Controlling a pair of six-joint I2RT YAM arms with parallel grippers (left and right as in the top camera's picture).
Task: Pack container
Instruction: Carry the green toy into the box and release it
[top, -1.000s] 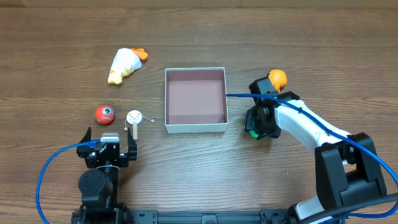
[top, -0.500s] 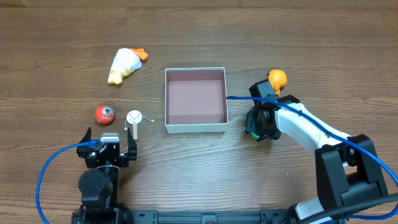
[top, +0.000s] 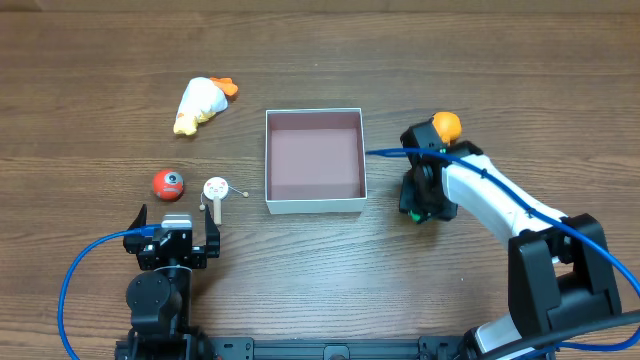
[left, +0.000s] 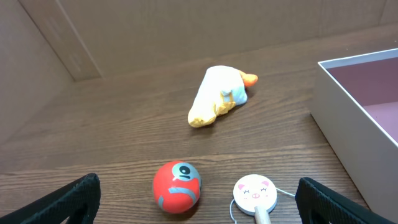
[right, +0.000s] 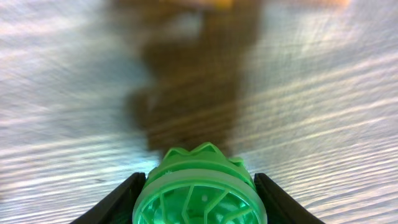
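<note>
My right gripper is to set the green ribbed toy down inside the container's front corner (top: 340, 187) that is closest to the orange toy.
The container (top: 314, 205), a shallow white-walled box with a pinkish-brown floor, sits mid-table; its corner shows in the left wrist view (left: 348, 106). My right gripper (top: 414, 208) is to the right of it, shut on a green ridged plastic toy (right: 200, 194) held between both fingers (right: 200, 202) just above the wood. An orange toy (top: 446, 126) lies behind that arm. My left gripper (top: 177, 243) is open and empty near the front left (left: 198, 208). Ahead of it lie a red ball (top: 168, 184) (left: 177, 186) and a pig-face disc on a stick (top: 215, 189) (left: 254, 193).
A yellow-and-white plush duck (top: 203, 102) (left: 219, 94) lies at the back left. Blue cables run from both arms across the table front and over the right arm.
My right gripper with the green toy has shifted slightly to the right and back, away from the box. The left arm and the other toys have not moved.
</note>
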